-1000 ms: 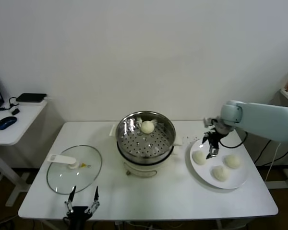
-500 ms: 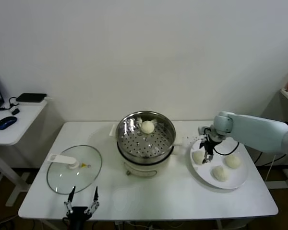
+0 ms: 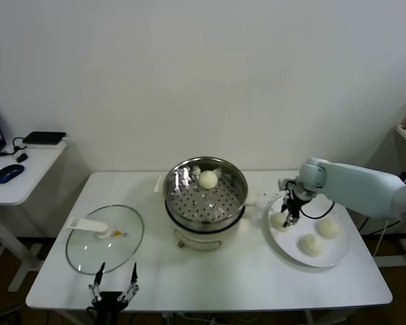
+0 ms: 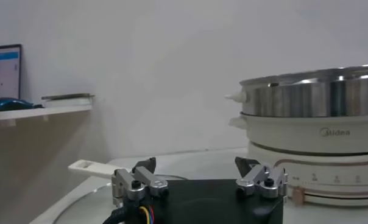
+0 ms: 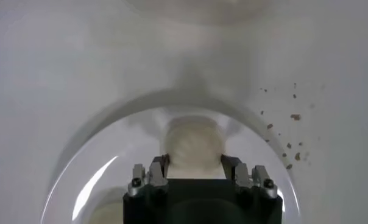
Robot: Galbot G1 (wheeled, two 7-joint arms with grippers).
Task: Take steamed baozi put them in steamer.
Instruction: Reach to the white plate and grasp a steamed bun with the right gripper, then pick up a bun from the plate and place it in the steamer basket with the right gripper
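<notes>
Next, my right gripper releases the baozi on the steamer's perforated tray (image 3: 189, 193), next to the other baozi, toward the glass lid.
A steel steamer (image 3: 238, 177) stands mid-table with one steamed baozi (image 3: 208, 179) on its perforated tray. To its right a white plate (image 3: 335, 256) carries three more buns. My right gripper (image 3: 288, 215) is down over the nearest bun (image 3: 279, 221), and the wrist view shows its fingers pressed against both sides of that baozi (image 5: 194, 143), which still rests on the plate (image 5: 86, 152). The other two buns (image 3: 328, 228) (image 3: 311, 244) lie free. My left gripper (image 3: 113, 277) is parked open at the table's front left edge, nothing between its fingers.
A glass lid (image 3: 105, 238) with a white handle lies flat at the left, just behind the left gripper (image 4: 196, 167). The steamer's side (image 4: 312, 97) rises to that gripper's right. Brown crumbs (image 5: 290, 131) dot the table by the plate. A side desk stands far left.
The right gripper moved left and down onto the plate's nearest bun, and its fingers closed from wide open onto the bun's sides. The left arm has not moved.
</notes>
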